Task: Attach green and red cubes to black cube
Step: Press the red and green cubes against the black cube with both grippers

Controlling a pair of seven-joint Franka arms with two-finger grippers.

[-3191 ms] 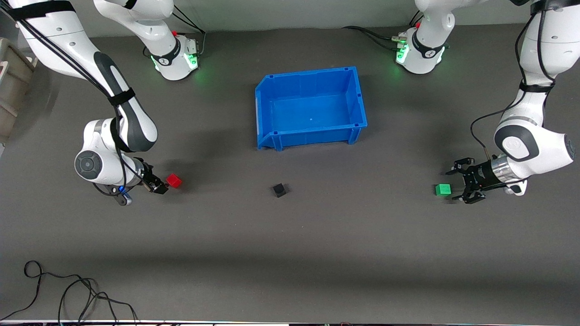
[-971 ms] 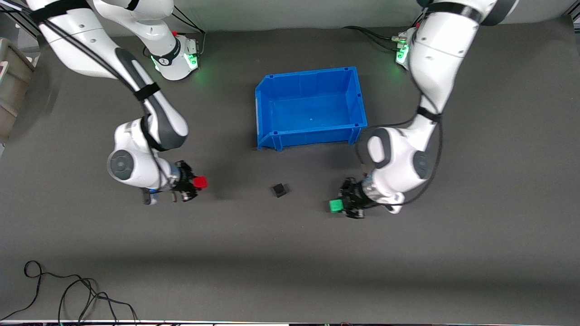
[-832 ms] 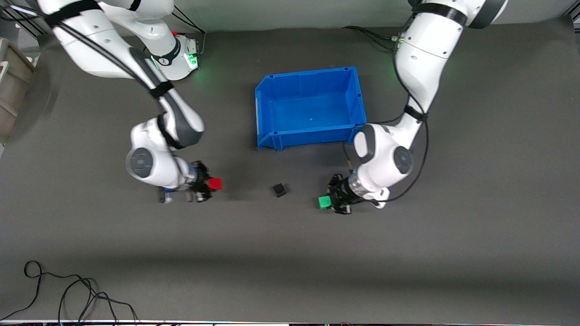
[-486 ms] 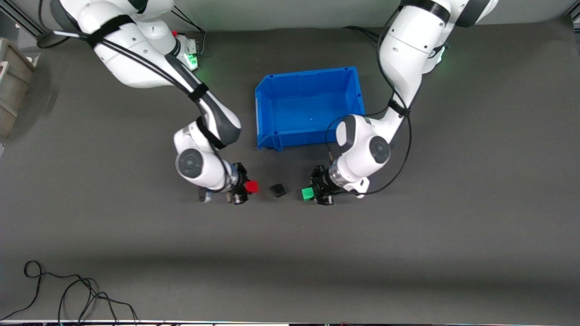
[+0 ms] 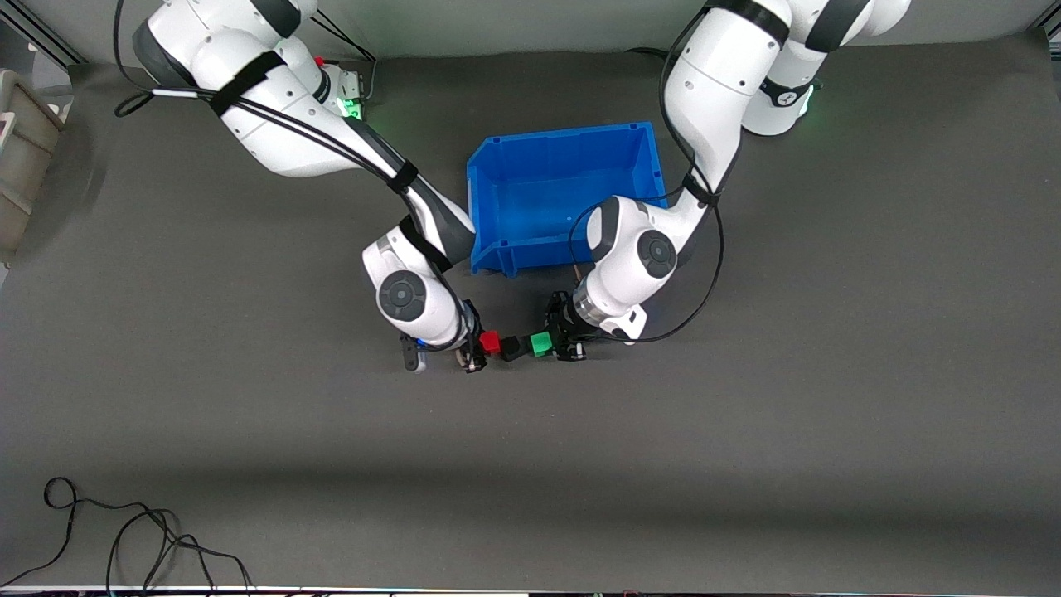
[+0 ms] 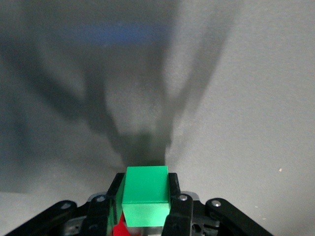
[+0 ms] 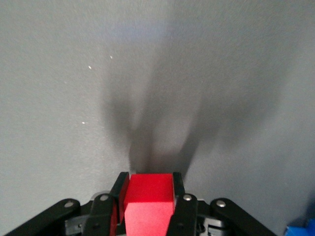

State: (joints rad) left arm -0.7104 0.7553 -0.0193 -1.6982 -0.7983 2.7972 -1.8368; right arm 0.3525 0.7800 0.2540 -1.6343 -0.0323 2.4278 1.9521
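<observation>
The robot's left gripper needs to release the green cube on the dark table (image 5: pixel 535 355) against the side of the black cube, near the blue bin.
The black cube (image 5: pixel 511 347) sits on the dark table, nearer to the front camera than the blue bin. The red cube (image 5: pixel 490 342) is pressed against its side toward the right arm's end, with my right gripper (image 5: pixel 483 345) shut on it. Against the other side sits the green cube (image 5: pixel 540 343), clamped in my left gripper (image 5: pixel 549 342). The three cubes form one short row. In the left wrist view the green cube (image 6: pixel 145 196) fills the gap between the fingers (image 6: pixel 177 206). In the right wrist view the red cube (image 7: pixel 148 204) does the same. Neither wrist view shows the black cube.
A blue bin (image 5: pixel 497 207) stands just farther from the front camera than the cubes, with both forearms beside its corners. A black cable (image 5: pixel 124 539) lies near the front edge at the right arm's end. A beige container (image 5: pixel 21 157) stands at that end.
Both arms have swung inward, carrying the red and green cubes from the table's ends to either side of the black cube. The black cube has not visibly moved.
</observation>
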